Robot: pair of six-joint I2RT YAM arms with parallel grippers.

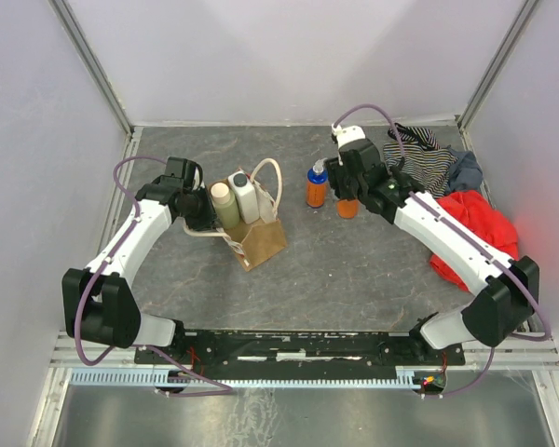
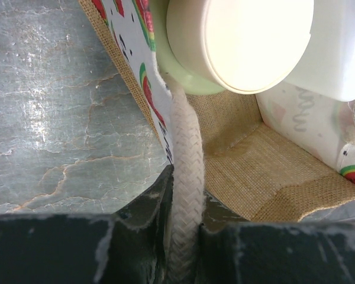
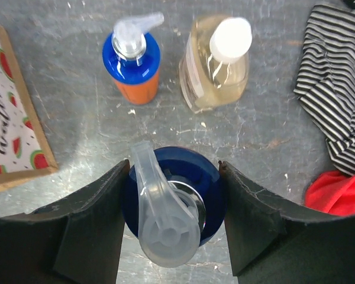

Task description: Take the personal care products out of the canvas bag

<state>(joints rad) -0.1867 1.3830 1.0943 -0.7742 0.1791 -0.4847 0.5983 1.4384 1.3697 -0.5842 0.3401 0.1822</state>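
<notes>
I need to set the orange pump bottle down with my right gripper on the table [image 1: 333, 211] [image 3: 168, 127], next to the other orange pump bottle.
The canvas bag [image 1: 261, 240] stands left of centre, with the pale-green cylinder [image 1: 222, 200] and the white flat bottle [image 1: 245, 196] inside it. My left gripper [image 1: 201, 210] is shut on the bag's cream rope handle [image 2: 186, 136] at the near rim, under the cylinder's cream cap [image 2: 242, 41]. My right gripper [image 1: 347, 194] is closed round the blue top of an orange pump bottle [image 3: 201, 174] that it holds up above the table. A second orange pump bottle [image 3: 132, 65] and the beige screw-cap bottle [image 3: 216, 62] stand just beyond it.
A black-and-white striped garment [image 1: 424, 158], a grey-blue cloth [image 1: 464, 170] and a red cloth [image 1: 475, 223] lie at the right, under and beside my right arm. The enclosure walls stand close on both sides and at the back.
</notes>
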